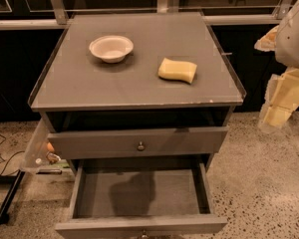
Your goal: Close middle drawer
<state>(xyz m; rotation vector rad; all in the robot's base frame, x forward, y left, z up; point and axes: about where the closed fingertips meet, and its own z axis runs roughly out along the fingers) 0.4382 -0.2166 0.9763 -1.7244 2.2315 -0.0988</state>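
Next, I lower my gripper to the middle drawer's front corner point(210, 212) on my arm's side, beside the speckled floor, and close it.
The middle drawer point(139, 193) of the grey cabinet point(139, 83) is pulled far out towards me. Its plain grey tray is empty, and its small round knob point(144, 233) shows at the bottom edge of the view. Above it is the top-tier drawer point(89, 143) with its own knob point(140, 145), standing slightly out. My arm and gripper point(281, 101) are at the right edge of the view, beside the cabinet's right side and level with its top. They are well apart from the middle drawer and touch nothing.
A white bowl point(111, 48) and a yellow sponge point(177, 69) lie on the cabinet top. A clear plastic bin with things in it is at the cabinet's left side. Black cables and a bar point(7, 198) lie on the floor at left. Speckled floor point(259, 183) is at right.
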